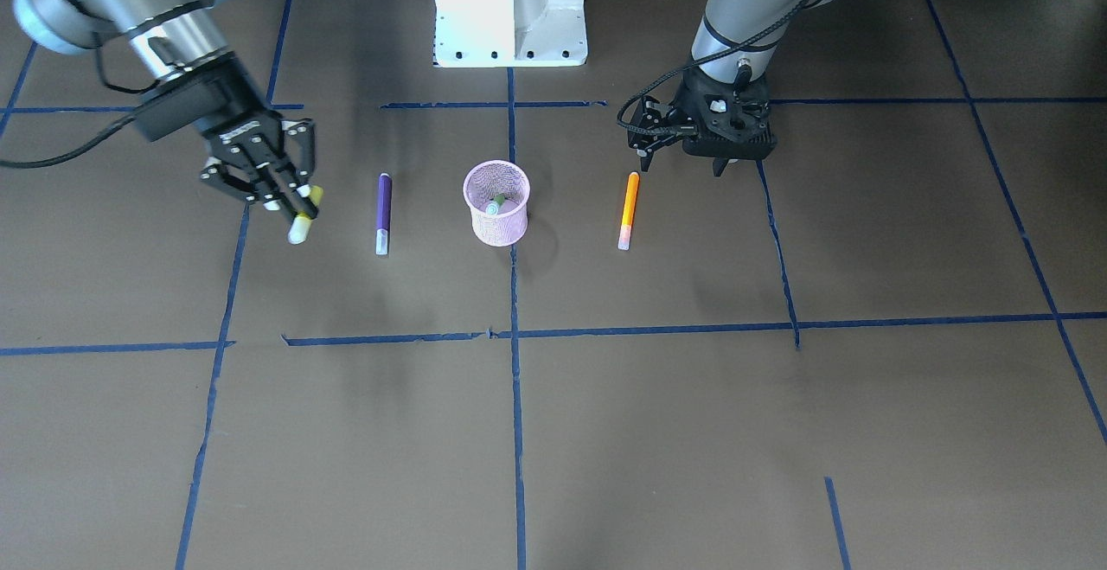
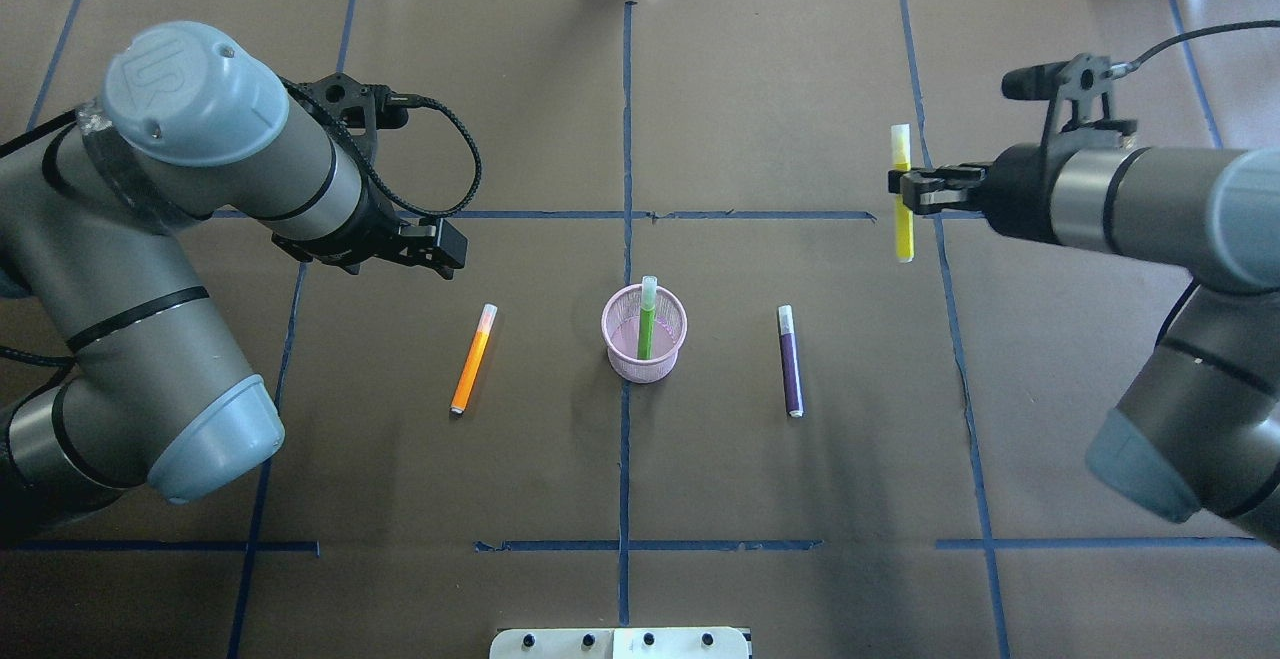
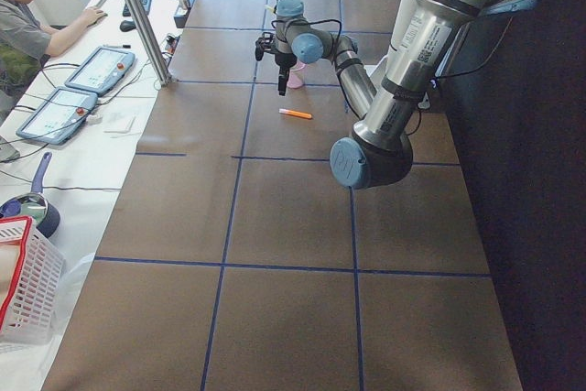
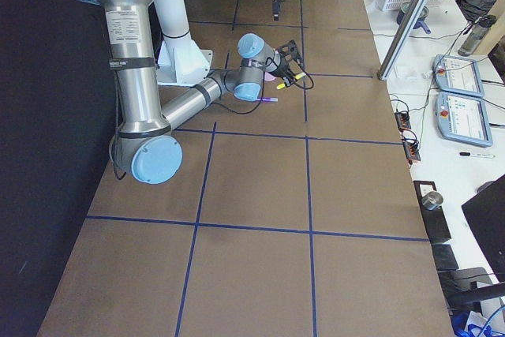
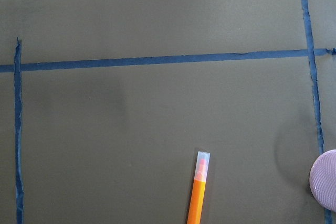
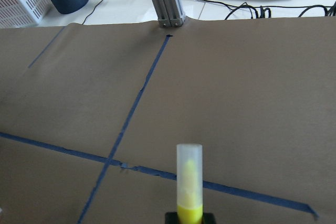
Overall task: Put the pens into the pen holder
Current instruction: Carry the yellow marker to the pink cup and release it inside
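Observation:
Next, my right gripper lets go of the yellow pen inside the pink mesh pen holder (image 1: 482, 195), where it will be beside the green pen.
The pink mesh pen holder (image 2: 645, 367) stands at the table's middle, also in the front view (image 1: 497, 228). A green pen (image 2: 647, 324) stands upright in it. A purple pen (image 2: 790, 364) lies flat to its right, an orange pen (image 2: 472, 359) to its left. My right gripper (image 2: 905, 189) is shut on a yellow pen (image 2: 903, 201) with a pale cap, held above the table, far right of the holder; the right wrist view shows this pen (image 6: 189, 182). My left gripper (image 2: 440, 247) hovers above and beyond the orange pen (image 5: 198, 192), empty; its jaws look open.
Blue tape lines (image 2: 625, 214) divide the brown table. The robot's white base (image 1: 510, 12) stands behind the holder. A metal post (image 6: 165, 3) rises at the far table edge. A white side bench with tablets (image 3: 92, 70), an operator (image 3: 27, 16) and a basket (image 3: 27, 272) lies beyond it.

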